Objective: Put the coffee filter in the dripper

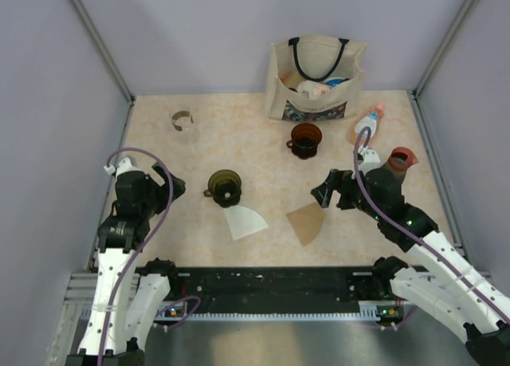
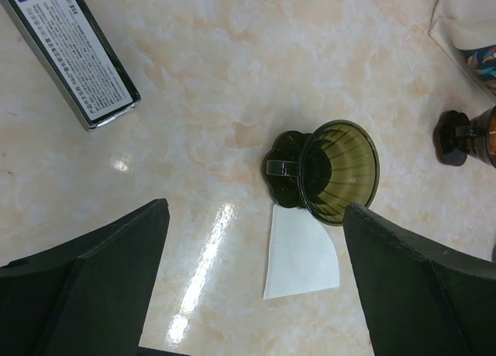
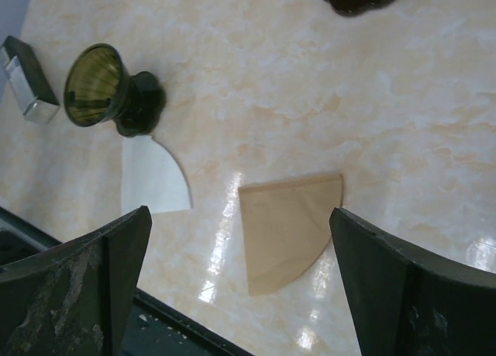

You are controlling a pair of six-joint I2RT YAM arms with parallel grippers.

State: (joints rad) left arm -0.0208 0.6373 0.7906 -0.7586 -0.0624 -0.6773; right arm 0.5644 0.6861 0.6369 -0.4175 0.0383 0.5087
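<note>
The green dripper is next for my left gripper, which should move over to it and grab the dripper's rim at its handle side (image 1: 210, 188) (image 2: 303, 174).
An olive-green dripper (image 1: 225, 186) stands on the table, with a white coffee filter (image 1: 245, 221) flat just in front of it. A brown coffee filter (image 1: 307, 222) lies to its right. A brown dripper (image 1: 305, 139) stands further back. My left gripper (image 1: 175, 187) is open and empty, left of the green dripper. In the left wrist view, the left gripper (image 2: 256, 216) hangs above bare table, left of the white filter (image 2: 301, 255) and the green dripper (image 2: 333, 170). My right gripper (image 1: 323, 192) is open and empty. In the right wrist view, the right gripper (image 3: 240, 216) hovers over the brown filter (image 3: 288, 230).
A cloth tote bag (image 1: 317, 79) stands at the back, a pink-and-white bottle (image 1: 368, 125) and a red-topped item (image 1: 402, 159) at the right. A metal ring (image 1: 182, 120) lies at the back left. A dark printed box (image 2: 70, 50) lies left of the green dripper.
</note>
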